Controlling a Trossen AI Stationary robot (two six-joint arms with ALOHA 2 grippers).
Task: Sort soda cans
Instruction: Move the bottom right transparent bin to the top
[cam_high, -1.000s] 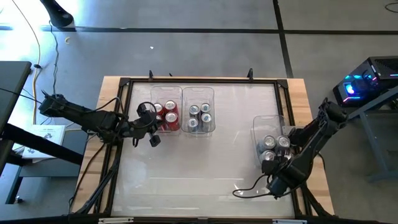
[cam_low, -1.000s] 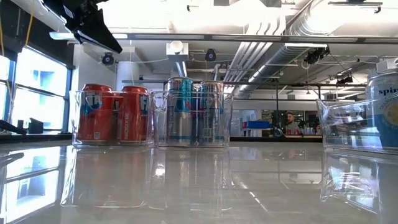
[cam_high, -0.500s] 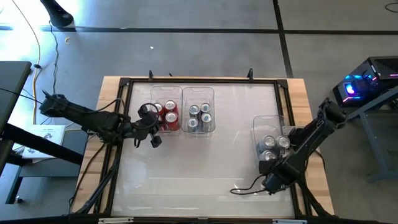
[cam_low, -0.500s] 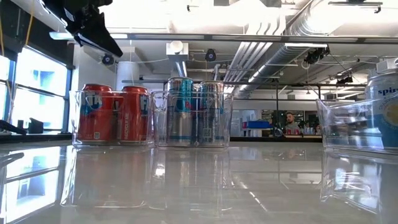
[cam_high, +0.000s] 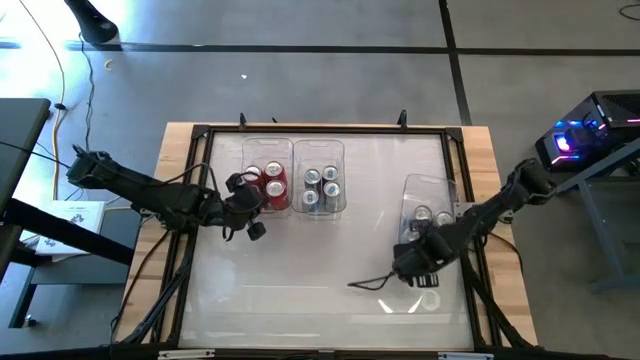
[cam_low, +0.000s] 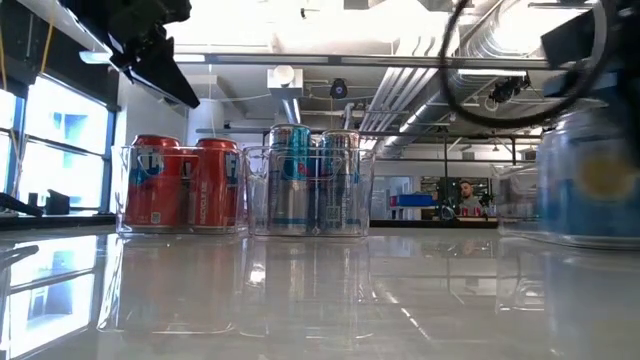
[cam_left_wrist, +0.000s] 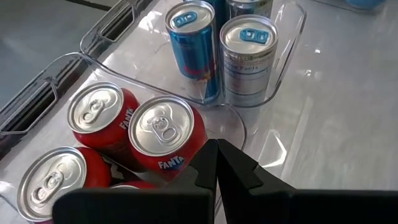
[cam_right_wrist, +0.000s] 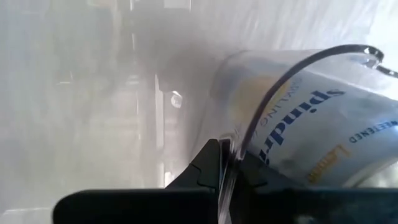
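I will use my right gripper to set the bin of silver cans down next to the silver and blue cans' bin (cam_high: 369, 174), across from the red cans.
Several red soda cans (cam_high: 268, 185) stand in a clear bin at the table's far left. Silver and blue cans (cam_high: 320, 188) fill the bin beside it. A third clear bin (cam_high: 428, 200) on the right holds a few silver cans (cam_high: 432, 215). My left gripper (cam_left_wrist: 217, 155) is shut and hovers above the near rim of the red cans' bin (cam_left_wrist: 112, 68), well over it in the low view (cam_low: 150, 60). My right gripper (cam_high: 412, 256) is shut on the near end of the right bin. My right gripper pinches the right bin's clear wall at its rim (cam_right_wrist: 234, 138); the wall runs down between the two fingers (cam_right_wrist: 208, 163). A pale labelled can (cam_right_wrist: 311, 140) lies just behind that wall. Whether the bin is off the table I cannot tell.
A black frame (cam_high: 320, 130) borders the glossy tabletop. The two sorted bins touch side by side at the far left. Open tabletop (cam_high: 320, 270) lies between the bins and the near edge. A cable (cam_high: 370, 283) trails from the right arm.
My right gripper has swung toward the table's left and far edges, and the right bin with its cans has shifted the same way with it. In the low view that bin now shows blurred.
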